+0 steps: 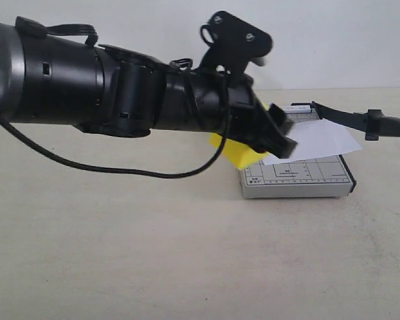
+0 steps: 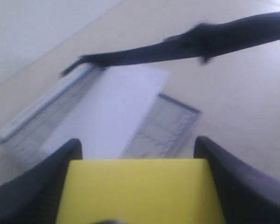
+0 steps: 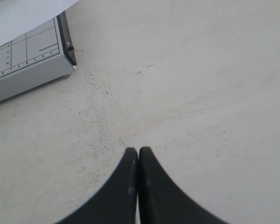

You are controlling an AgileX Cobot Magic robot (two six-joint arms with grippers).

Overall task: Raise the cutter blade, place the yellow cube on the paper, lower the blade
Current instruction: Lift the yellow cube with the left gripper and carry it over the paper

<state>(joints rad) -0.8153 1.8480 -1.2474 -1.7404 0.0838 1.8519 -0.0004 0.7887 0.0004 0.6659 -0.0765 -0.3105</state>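
Note:
My left gripper is going to let go of the yellow cube on the white paper over the middle of the grey gridded board (image 1: pixel 293 139) (image 2: pixel 102 119).
My left gripper (image 1: pixel 270 133) is shut on the yellow cube (image 1: pixel 237 155) and holds it in the air at the left end of the grey gridded board (image 1: pixel 300 177). In the left wrist view the cube (image 2: pixel 140 191) fills the space between the fingers (image 2: pixel 67 154). The white paper (image 1: pixel 320 140) lies askew on the board and overhangs its right side. The cutter blade (image 1: pixel 347 119) is raised, slanting up to the right above the paper. My right gripper (image 3: pixel 138 151) is shut on nothing, over bare table beside a corner of the board (image 3: pixel 28 65).
The beige table (image 1: pixel 120 253) carries only the board. A white wall (image 1: pixel 333 40) stands behind it. A black cable (image 1: pixel 87 167) loops under the left arm. The right arm does not show in the exterior view.

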